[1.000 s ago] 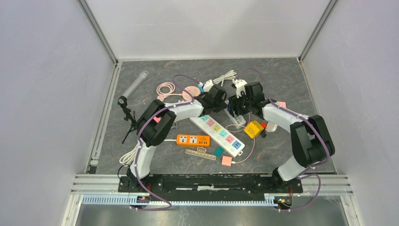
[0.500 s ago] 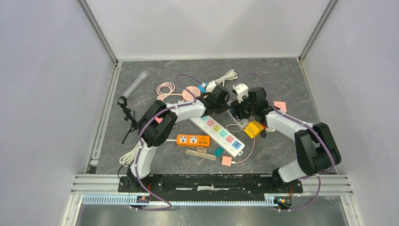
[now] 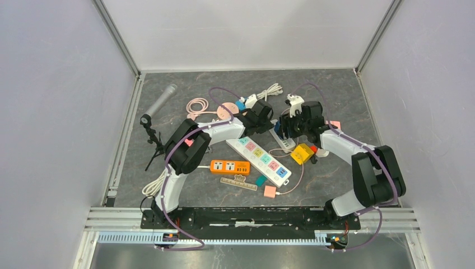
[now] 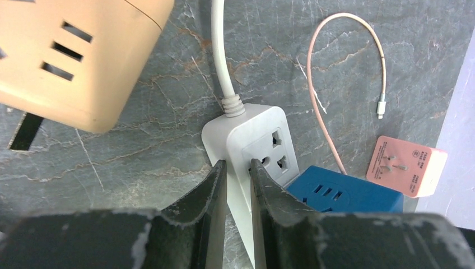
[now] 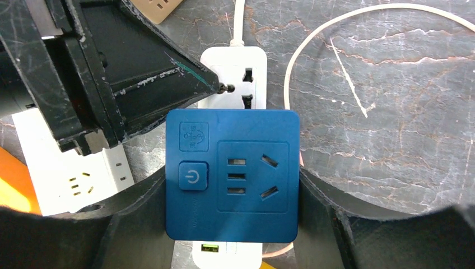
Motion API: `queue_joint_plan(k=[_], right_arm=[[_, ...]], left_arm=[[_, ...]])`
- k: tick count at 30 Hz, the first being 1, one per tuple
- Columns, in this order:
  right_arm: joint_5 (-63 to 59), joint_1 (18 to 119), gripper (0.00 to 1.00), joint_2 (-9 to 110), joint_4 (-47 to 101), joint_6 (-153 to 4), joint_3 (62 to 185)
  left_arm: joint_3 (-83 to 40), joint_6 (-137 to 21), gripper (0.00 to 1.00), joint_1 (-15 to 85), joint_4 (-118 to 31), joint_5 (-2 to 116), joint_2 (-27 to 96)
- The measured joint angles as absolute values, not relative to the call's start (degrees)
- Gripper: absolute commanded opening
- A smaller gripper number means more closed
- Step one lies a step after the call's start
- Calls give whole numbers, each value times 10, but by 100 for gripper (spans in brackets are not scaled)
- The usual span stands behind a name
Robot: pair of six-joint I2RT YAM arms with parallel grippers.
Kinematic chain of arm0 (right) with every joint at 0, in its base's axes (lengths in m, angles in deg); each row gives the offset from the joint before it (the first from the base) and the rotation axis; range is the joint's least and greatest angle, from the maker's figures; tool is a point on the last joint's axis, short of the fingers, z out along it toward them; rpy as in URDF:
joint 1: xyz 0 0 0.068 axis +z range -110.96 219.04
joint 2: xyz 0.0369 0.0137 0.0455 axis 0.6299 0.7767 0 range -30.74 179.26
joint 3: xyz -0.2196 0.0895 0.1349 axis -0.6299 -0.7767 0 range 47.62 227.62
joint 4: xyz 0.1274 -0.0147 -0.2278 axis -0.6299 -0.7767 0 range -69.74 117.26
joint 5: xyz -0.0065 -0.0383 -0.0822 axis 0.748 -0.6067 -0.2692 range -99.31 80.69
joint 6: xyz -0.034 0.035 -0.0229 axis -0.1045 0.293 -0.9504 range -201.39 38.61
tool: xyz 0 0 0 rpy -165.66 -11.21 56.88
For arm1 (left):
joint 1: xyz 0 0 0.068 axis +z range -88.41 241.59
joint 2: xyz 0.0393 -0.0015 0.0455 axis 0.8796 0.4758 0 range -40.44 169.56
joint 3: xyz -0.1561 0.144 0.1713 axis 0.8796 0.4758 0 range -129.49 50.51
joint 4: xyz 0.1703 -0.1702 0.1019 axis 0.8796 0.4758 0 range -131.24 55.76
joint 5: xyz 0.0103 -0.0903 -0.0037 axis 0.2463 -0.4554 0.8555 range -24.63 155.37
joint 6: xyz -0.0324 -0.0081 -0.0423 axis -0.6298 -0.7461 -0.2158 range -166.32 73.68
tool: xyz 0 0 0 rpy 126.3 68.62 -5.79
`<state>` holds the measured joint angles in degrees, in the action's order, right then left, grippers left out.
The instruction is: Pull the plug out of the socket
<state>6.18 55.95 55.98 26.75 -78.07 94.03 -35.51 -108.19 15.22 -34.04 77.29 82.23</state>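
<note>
My right gripper is going to release the blue plug, still over the strip's middle, on the grey table (image 3: 292, 109) (image 5: 361, 70) next to the cord end of the white socket strip.
A white socket strip (image 4: 263, 145) with a white cord lies on the grey table and also shows in the right wrist view (image 5: 235, 64). A blue cube plug (image 5: 232, 174) with a power button sits over its middle. Whether the plug's pins are still in the socket is hidden. My right gripper (image 5: 232, 193) is shut on the blue plug's two sides. My left gripper (image 4: 235, 165) is shut on the strip's near edge, just left of the blue plug (image 4: 341, 193). In the top view both grippers, left (image 3: 268, 122) and right (image 3: 288, 128), meet over the strip (image 3: 282, 141).
A tan socket block (image 4: 73, 56), a pink adapter (image 4: 406, 172) and a pink cable (image 4: 336, 84) lie close by. A long strip with coloured sockets (image 3: 259, 155), an orange strip (image 3: 229, 166), a yellow block (image 3: 302, 152), a microphone (image 3: 162, 101) and a small tripod (image 3: 150, 137) lie around.
My right wrist has shifted slightly right while its elbow swung outward. My left gripper has edged right along the strip. Both stay shut.
</note>
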Motion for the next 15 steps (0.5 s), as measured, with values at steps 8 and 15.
queue_joint_plan(k=[8, 15], right_arm=[[47, 556, 0, 536, 274, -791, 930], [7, 558, 0, 537, 258, -759, 939]], left_arm=[[-366, -1082, 25, 151, -339, 770, 822], [-366, -1082, 25, 148, -348, 767, 828]])
